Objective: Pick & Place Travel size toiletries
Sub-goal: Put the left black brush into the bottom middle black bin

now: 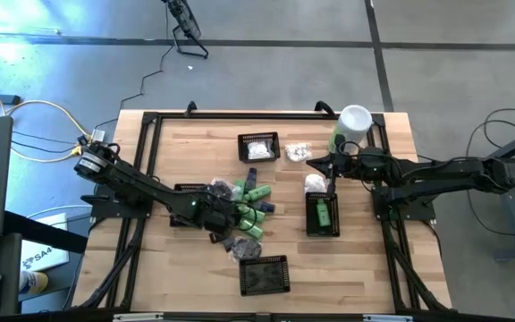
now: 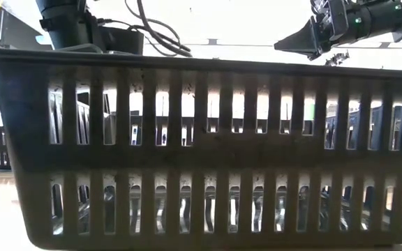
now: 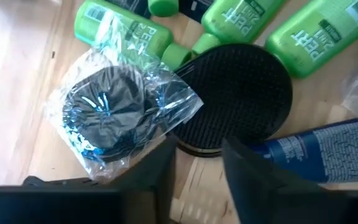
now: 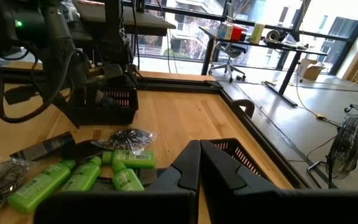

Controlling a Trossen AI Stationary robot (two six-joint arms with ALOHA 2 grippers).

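Note:
The round black piece's rim beside the clear packet sits between my left gripper's fingers, so next I move over and pinch the packet's loose plastic edge (image 3: 184,104) first.
The travel size toiletries lie heaped at the table's middle: green bottles (image 1: 256,194) (image 3: 303,34), a round black piece (image 3: 235,93), a dark item in a clear crinkly packet (image 3: 114,112) and a dark blue tube (image 3: 328,146). My left gripper (image 1: 238,217) (image 3: 197,168) is over the heap, slanting down, open. Its fingers straddle the near rim of the round black piece, beside the clear packet. My right gripper (image 1: 312,163) (image 4: 199,163) hangs shut and level over the table's right half, holding nothing. White packets (image 1: 295,152) lie near it. My left gripper comes at the heap slanting down from the table's left. One finger (image 3: 157,168) overlaps the clear packet's edge and the round black piece's rim (image 3: 197,146) shows in the gap. Whether either finger touches them, I cannot tell.
Black mesh baskets stand at the far middle (image 1: 257,148), at the right with a green bottle inside (image 1: 322,213), and at the near middle (image 1: 264,275); that one's wall (image 2: 201,153) fills the low view. A pale-green canister with a white lid (image 1: 351,125) stands far right.

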